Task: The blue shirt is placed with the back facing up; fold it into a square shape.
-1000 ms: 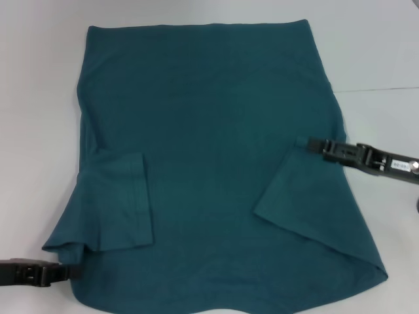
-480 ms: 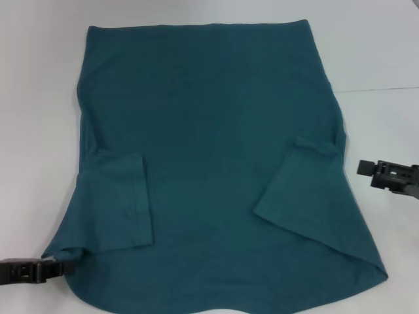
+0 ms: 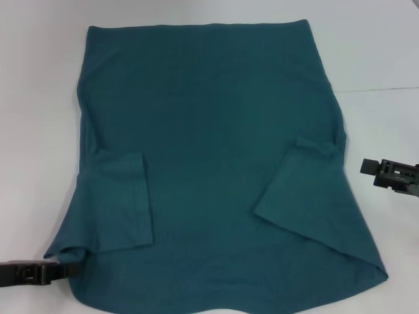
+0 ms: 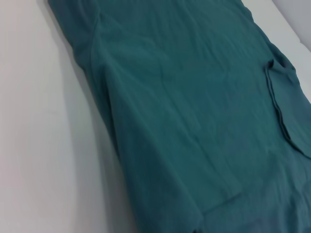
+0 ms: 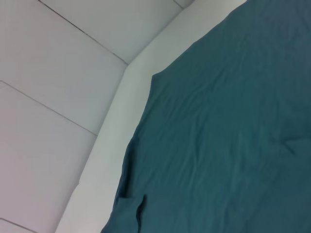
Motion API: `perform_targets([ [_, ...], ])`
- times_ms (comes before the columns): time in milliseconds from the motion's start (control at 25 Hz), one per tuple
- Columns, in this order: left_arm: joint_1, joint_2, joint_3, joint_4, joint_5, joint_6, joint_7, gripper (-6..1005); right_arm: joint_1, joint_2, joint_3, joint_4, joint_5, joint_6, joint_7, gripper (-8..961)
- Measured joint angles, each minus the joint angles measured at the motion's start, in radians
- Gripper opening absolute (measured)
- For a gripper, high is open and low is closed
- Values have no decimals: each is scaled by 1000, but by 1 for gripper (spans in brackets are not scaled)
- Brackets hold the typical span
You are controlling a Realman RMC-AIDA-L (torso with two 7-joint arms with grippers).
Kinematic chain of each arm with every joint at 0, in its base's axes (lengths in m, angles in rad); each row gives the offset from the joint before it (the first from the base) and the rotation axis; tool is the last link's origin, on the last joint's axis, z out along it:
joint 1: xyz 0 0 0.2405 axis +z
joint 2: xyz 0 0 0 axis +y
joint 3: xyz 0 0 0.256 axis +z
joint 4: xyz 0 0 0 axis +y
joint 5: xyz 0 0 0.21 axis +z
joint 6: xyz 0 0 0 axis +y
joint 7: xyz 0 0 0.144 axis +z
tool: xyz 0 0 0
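Note:
The shirt bunches inward below the folded sleeve at my left gripper's fingers, so next my left gripper opens and takes it closer to the shirt's outer corner (image 3: 52,251).
The blue shirt (image 3: 209,131) lies flat on the white table, plain side up, and fills most of the head view. Its left sleeve (image 3: 118,203) and right sleeve (image 3: 301,190) are both folded inward onto the body. My left gripper (image 3: 71,268) lies low at the shirt's near left corner, its tip touching the fabric edge. My right gripper (image 3: 365,167) is open and empty over bare table, just off the shirt's right edge beside the folded sleeve. The shirt also fills part of the left wrist view (image 4: 194,121) and the right wrist view (image 5: 233,136), with white table beside it.
The white table (image 3: 39,98) shows bare strips to the left, right and far side of the shirt. A seam line (image 3: 380,88) crosses the table at the right. The shirt's near edge runs to the bottom of the head view.
My right gripper let go of the right sleeve, which now lies folded on the shirt, and drew back to the right off the fabric. The left gripper barely shifted.

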Motion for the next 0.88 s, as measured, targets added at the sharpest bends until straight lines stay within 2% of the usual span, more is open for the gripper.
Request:
perform_targets([
  [400, -8, 6, 2, 0, 5, 0, -38, 81, 8, 3, 3, -2, 5, 7, -1, 924],
  [640, -9, 8, 2, 1, 7, -1, -50, 299, 11, 3, 10, -5, 6, 8, -2, 924],
  [840, -10, 9, 2, 4, 7, 4, -52, 518, 11, 2, 17, -5, 6, 9, -2, 924],
  [880, -11, 9, 2, 5, 7, 5, -52, 517, 11, 2, 17, -5, 6, 9, -2, 924],
])
